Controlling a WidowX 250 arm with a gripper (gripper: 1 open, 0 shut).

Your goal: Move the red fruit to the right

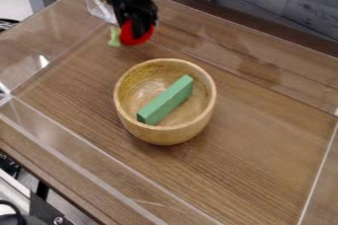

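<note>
The red fruit will come to rest where my gripper needs to let go of it, on the bare wood diagonally [226, 178] in front of the wooden bowl.
The red fruit [129, 34] is a small bright red toy with a light green leafy end pointing left. It hangs a little above the wooden table at the back left. My black gripper [132, 27] points down onto it and is shut on it, its fingers covering the fruit's top. The fruit sits left of and behind the wooden bowl.
A round wooden bowl [201, 116] stands in the middle of the table with a green rectangular block [166, 101] leaning inside it. Clear plastic walls [27, 61] ring the table. Bare wood lies to the right of the bowl and behind it.
</note>
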